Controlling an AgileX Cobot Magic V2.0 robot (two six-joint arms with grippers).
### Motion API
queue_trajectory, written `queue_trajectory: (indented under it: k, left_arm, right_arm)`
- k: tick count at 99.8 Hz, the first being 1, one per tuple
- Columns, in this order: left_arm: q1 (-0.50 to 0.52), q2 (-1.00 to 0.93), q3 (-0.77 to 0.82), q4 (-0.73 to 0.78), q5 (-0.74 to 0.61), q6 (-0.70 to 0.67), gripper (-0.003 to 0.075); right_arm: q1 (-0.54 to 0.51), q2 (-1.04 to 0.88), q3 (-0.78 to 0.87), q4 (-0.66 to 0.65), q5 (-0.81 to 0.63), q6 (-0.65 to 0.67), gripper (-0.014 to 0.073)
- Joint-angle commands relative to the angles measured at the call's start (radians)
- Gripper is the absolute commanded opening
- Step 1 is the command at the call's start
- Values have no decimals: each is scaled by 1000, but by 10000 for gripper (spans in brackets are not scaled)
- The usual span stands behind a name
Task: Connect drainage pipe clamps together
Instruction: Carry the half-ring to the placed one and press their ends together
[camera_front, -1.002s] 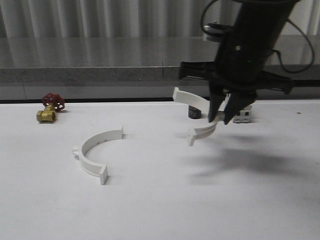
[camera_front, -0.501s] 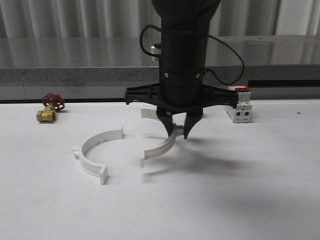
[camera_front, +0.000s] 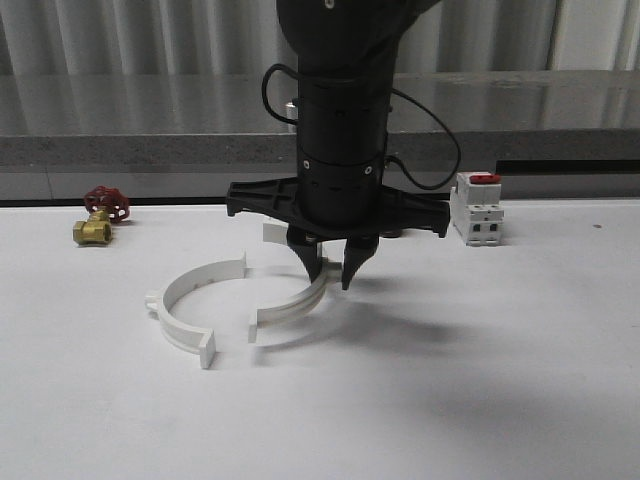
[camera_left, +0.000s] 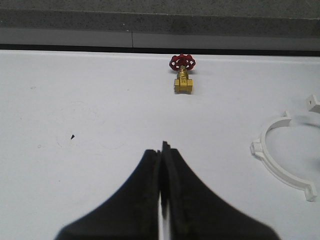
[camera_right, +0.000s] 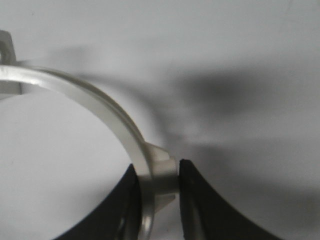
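Next, I release the second clamp, now hanging low beside the first, from my right gripper on the white table (camera_front: 284, 315) against the first clamp's open side, closing a ring.
One white drainage pipe clamp (camera_front: 185, 305) lies flat on the white table, its open side facing right; it also shows in the left wrist view (camera_left: 280, 157). My right gripper (camera_front: 332, 270) points straight down and is shut on the outer tab of the second clamp (camera_front: 290, 305), which hangs low just right of the first with its open side facing it. A small gap separates their ends. In the right wrist view the fingers (camera_right: 187, 190) pinch this clamp (camera_right: 100, 107) at its tab. My left gripper (camera_left: 163, 150) is shut on nothing, above bare table.
A brass valve with a red handwheel (camera_front: 100, 215) sits at the far left near the table's back edge. A white boxy breaker with a red top (camera_front: 476, 208) stands at the back right. A grey ledge (camera_front: 150, 150) runs behind the table.
My right arm has carried its clamp leftward from near the breaker and lowered it beside the lying clamp. The lying clamp has not moved.
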Motion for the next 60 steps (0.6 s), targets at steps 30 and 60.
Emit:
queue_trajectory:
  k: [30, 60]
  left_arm:
    - [3, 4, -27, 7, -67, 2, -20]
    - [3, 4, -27, 7, -67, 2, -20]
  right_arm:
    - [26, -39, -31, -16, -46, 28, 39]
    - [31, -22, -31, -16, -62, 49, 39]
